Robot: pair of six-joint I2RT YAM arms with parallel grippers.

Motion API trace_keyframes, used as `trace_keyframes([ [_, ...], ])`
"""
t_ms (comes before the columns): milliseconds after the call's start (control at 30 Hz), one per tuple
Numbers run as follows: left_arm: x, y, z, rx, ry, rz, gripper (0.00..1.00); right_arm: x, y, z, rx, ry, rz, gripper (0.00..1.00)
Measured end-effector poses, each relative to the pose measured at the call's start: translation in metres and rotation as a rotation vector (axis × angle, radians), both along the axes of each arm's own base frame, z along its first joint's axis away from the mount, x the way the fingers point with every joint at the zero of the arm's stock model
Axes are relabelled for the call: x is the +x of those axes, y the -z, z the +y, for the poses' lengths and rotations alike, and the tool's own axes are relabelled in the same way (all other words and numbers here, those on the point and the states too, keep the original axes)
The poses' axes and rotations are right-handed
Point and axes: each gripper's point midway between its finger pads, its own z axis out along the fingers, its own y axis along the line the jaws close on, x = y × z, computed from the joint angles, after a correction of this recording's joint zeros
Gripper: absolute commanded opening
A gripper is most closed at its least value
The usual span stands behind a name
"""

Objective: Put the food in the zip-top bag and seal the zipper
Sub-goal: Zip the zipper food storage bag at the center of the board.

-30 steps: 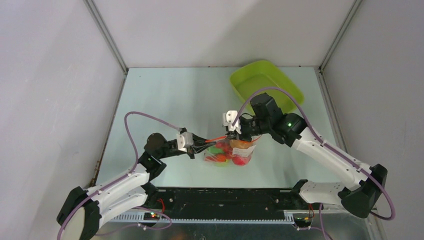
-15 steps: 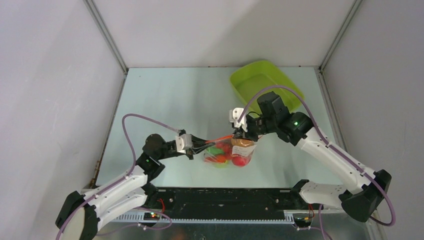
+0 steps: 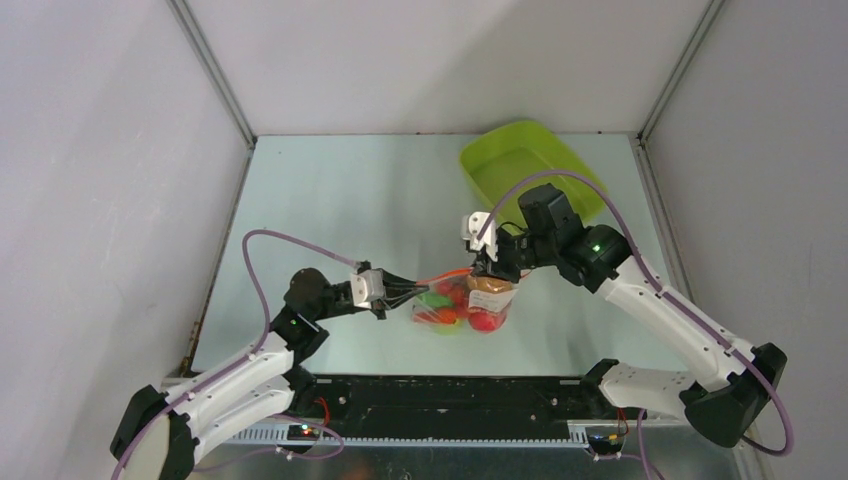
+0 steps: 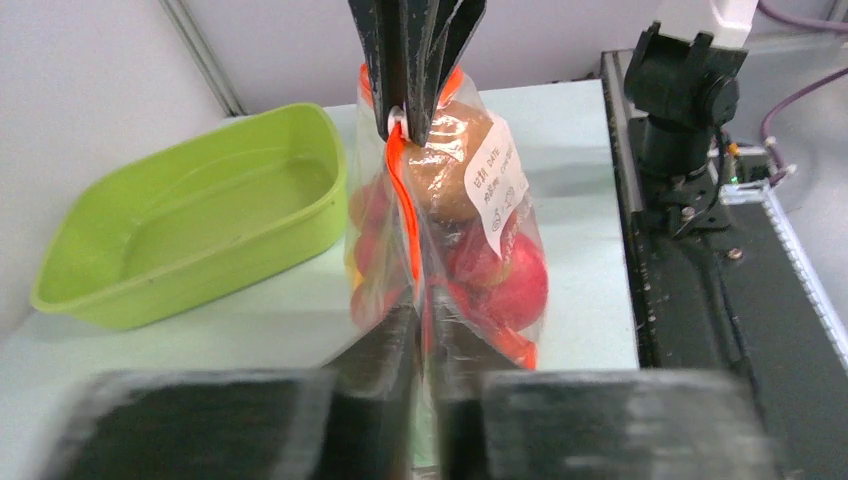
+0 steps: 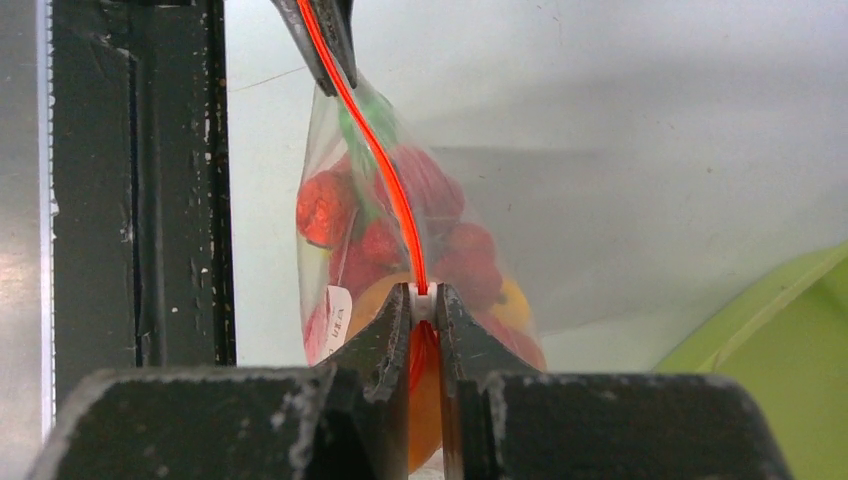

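The bag gapes past the slider while my left gripper lets go of the zipper strip's far end, so I will use my left gripper to take the zipper strip (image 3: 460, 272) near the slider.
The clear zip-top bag (image 3: 462, 304) hangs between my two grippers, full of toy food: a brown kiwi (image 4: 445, 168), a red apple (image 4: 515, 285), red grapes (image 5: 325, 207) and an orange fruit (image 5: 425, 400). My left gripper (image 3: 408, 289) is just opening at the left end of the orange-red zipper strip (image 4: 402, 195). My right gripper (image 3: 484, 264) is shut on the white slider tab (image 5: 422, 302), near the strip's right end. The strip (image 5: 375, 150) runs between the two grippers. In the left wrist view my gripper's fingers are parting around the strip's near end.
A lime-green tray (image 3: 533, 168) stands at the back right of the table, behind the right arm; it also shows in the left wrist view (image 4: 190, 235). The black base rail (image 3: 440, 395) runs along the near edge.
My right gripper has slid the slider tab to the right along the strip, away from the left gripper. The left gripper has held its end.
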Motion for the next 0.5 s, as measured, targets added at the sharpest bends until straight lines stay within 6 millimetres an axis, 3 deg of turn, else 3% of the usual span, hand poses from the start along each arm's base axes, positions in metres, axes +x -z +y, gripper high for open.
trace_keyframes([
  [33, 0.0, 0.0, 0.0, -0.001, 0.0, 0.001, 0.36, -0.001, -0.001, 0.003, 0.0, 0.003, -0.001, 0.0],
  [67, 0.0, -0.001, 0.0, -0.004, 0.001, 0.007, 0.67, -0.001, -0.001, 0.005, -0.002, 0.012, -0.007, 0.0],
  [133, 0.0, -0.002, 0.0, -0.009, 0.001, 0.002, 0.95, -0.007, -0.001, 0.011, -0.012, 0.004, -0.023, 0.0],
  [267, -0.002, -0.008, -0.002, -0.025, 0.014, 0.029, 1.0, -0.027, -0.013, 0.029, -0.021, -0.048, -0.066, 0.0],
  [500, -0.004, -0.041, -0.006, -0.066, 0.042, -0.02, 1.0, -0.027, -0.037, 0.045, -0.021, -0.034, -0.129, 0.0],
])
